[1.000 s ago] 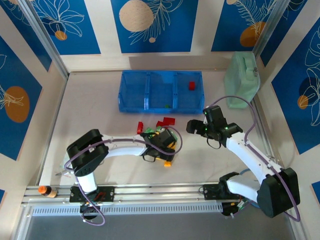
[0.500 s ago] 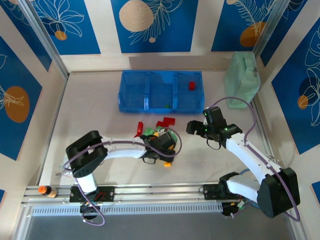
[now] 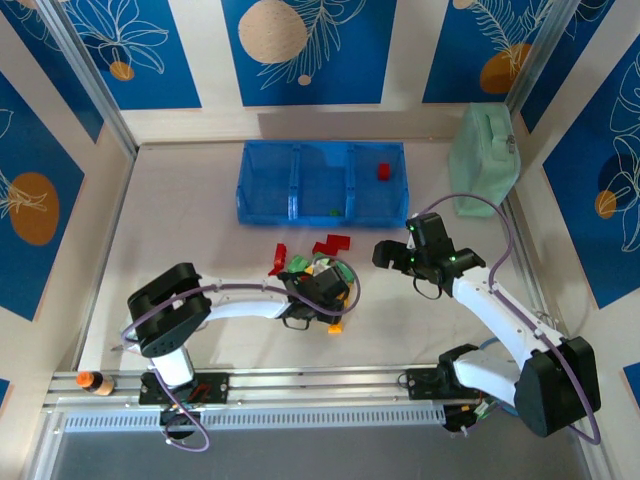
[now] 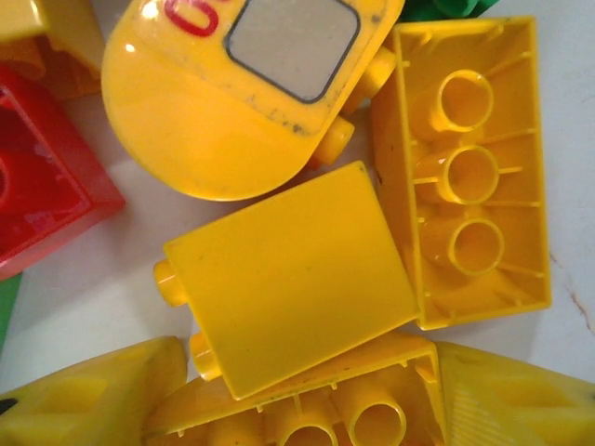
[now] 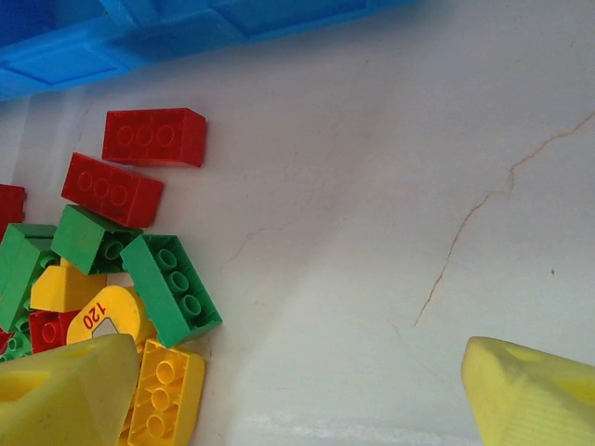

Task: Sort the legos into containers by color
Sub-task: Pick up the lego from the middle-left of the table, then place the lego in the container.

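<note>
My left gripper needs to release the yellow brick, now down in the heap of legos, in the empty section of the blue tray (image 3: 257, 195), placing it toward the front side of that section.
The legos lie in a heap (image 3: 312, 268) in front of the blue tray (image 3: 322, 212). One red brick (image 3: 383, 171) sits in the tray's right compartment, and a small green piece (image 3: 333, 211) in the middle one. My left gripper (image 3: 322, 286) is down in the heap. In the left wrist view its yellow fingers (image 4: 84, 400) press both ends of a hollow-side-up yellow brick (image 4: 307, 413), among other yellow bricks (image 4: 469, 177). My right gripper (image 5: 302, 390) hangs open over bare table, to the right of red (image 5: 153, 137), green (image 5: 172, 288) and yellow (image 5: 167, 390) bricks.
A pale mint handled case (image 3: 484, 160) stands at the back right, beside the tray. A single orange brick (image 3: 334, 326) lies just in front of the heap. A small orange-capped object (image 3: 88, 380) rests on the rail at the near left.
My left gripper has shifted slightly toward the near left within the heap, nudging the bricks around it. The right arm has stayed still.
</note>
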